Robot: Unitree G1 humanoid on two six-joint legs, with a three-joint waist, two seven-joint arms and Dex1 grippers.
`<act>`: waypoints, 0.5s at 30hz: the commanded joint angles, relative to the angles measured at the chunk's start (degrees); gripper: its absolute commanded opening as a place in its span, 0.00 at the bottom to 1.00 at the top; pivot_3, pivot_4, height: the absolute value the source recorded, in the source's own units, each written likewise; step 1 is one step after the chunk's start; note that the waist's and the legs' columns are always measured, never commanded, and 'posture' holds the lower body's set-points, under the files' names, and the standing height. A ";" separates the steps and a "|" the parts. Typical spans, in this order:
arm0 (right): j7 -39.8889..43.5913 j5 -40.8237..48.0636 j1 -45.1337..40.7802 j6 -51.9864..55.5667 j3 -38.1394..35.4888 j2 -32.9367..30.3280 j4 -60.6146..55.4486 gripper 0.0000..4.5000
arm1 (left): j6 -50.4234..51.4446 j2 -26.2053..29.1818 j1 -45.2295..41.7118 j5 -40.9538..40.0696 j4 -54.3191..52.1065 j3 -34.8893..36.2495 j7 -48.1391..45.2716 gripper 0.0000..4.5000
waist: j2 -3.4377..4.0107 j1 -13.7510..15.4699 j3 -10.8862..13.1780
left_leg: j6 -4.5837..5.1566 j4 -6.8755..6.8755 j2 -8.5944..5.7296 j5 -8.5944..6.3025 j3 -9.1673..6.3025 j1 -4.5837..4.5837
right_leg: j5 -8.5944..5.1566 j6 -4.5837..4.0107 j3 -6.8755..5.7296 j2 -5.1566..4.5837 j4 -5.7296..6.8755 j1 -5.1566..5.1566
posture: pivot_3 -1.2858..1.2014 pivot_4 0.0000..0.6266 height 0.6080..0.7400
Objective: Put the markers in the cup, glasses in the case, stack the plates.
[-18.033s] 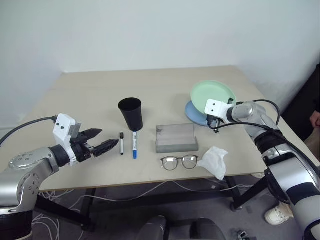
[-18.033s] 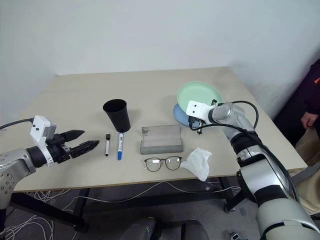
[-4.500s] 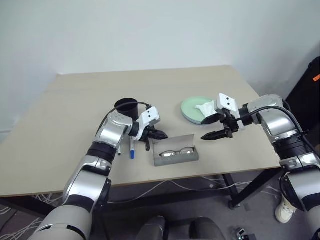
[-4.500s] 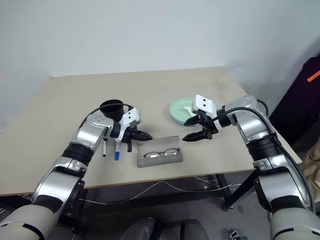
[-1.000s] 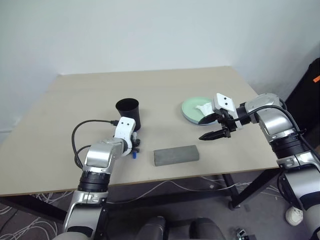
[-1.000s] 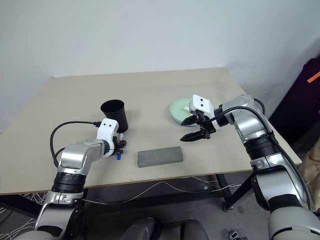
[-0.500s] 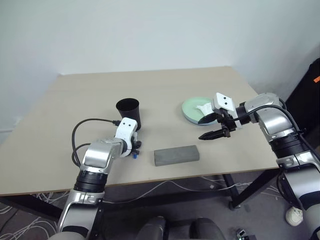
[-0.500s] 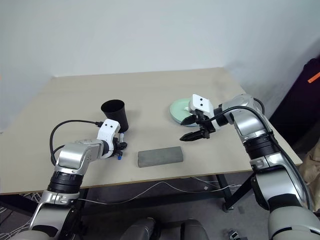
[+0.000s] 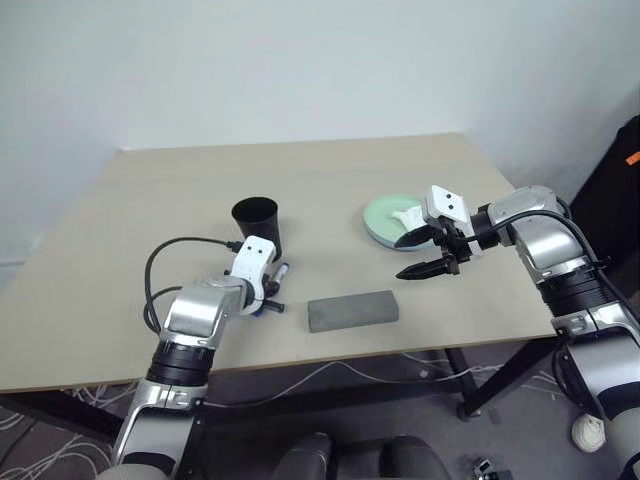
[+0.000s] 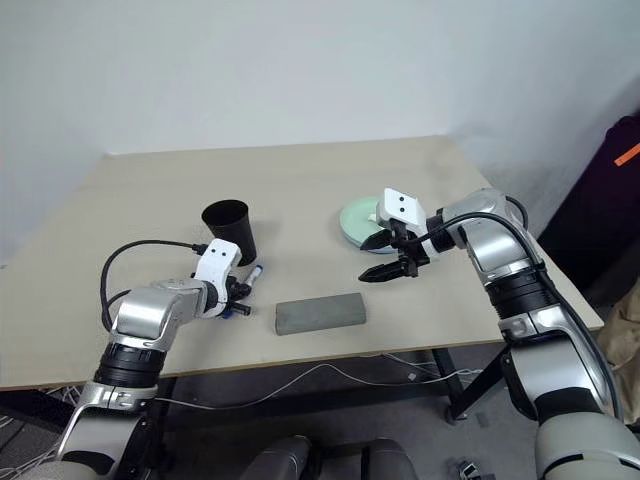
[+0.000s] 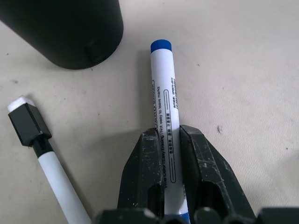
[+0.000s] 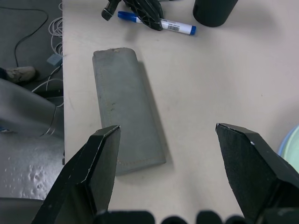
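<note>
The blue-capped marker will be standing upright inside the opening of the black cup (image 9: 259, 208) when my left gripper lets go of it.
My left gripper (image 11: 168, 140) is shut on the blue-capped marker (image 11: 166, 112), which lies slanted just in front of the black cup (image 9: 257, 225). The black-capped marker (image 11: 46, 158) lies on the table beside it, untouched. The grey case (image 9: 352, 310) is closed in the middle of the table, and the glasses are hidden. The mint green plate (image 9: 380, 215) sits on the light blue plate (image 12: 290, 140) at the right. My right gripper (image 9: 420, 268) hovers open in front of the plates, pointing toward the case.
A crumpled white tissue (image 9: 408, 215) lies on the green plate, next to my right wrist. The table's front edge (image 9: 330, 365) runs close in front of the case. Cables hang under the table.
The left gripper has closed on the blue marker and swung it, so its white end now points out beside the cup. The right arm has not moved.
</note>
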 commanded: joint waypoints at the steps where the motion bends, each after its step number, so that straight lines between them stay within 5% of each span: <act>1: -0.19 0.40 -2.43 -0.62 -0.78 0.22 -0.84 0.79 | -2.95 2.16 1.19 -1.73 -1.46 -3.44 -5.87 0.03 | 0.00 0.04 0.00 | 0.00 -0.01 0.00 0.00 0.00 -0.01 | 0.00 0.00 0.00 0.00 0.00 -0.02 | 0.52 0.00 1.00; 8: -0.09 0.37 -2.63 -0.84 -0.81 0.41 -0.62 0.79 | -15.35 2.62 -0.21 -7.48 -5.34 -0.71 -16.68 0.03 | -0.04 0.32 0.03 | 0.00 -0.05 -0.01 0.00 -0.01 -0.11 | 0.00 -0.01 -0.03 -0.03 -0.09 -0.09 | 0.52 0.00 1.00; 15: -0.09 0.54 -2.59 -0.87 -0.79 0.54 -0.66 0.79 | -32.14 -2.68 -6.80 -5.93 0.85 4.19 -12.07 0.03 | -0.04 0.29 0.03 | 0.00 -0.06 0.00 0.00 -0.03 -0.10 | 0.00 -0.02 -0.03 -0.03 -0.09 -0.09 | 0.52 0.00 1.00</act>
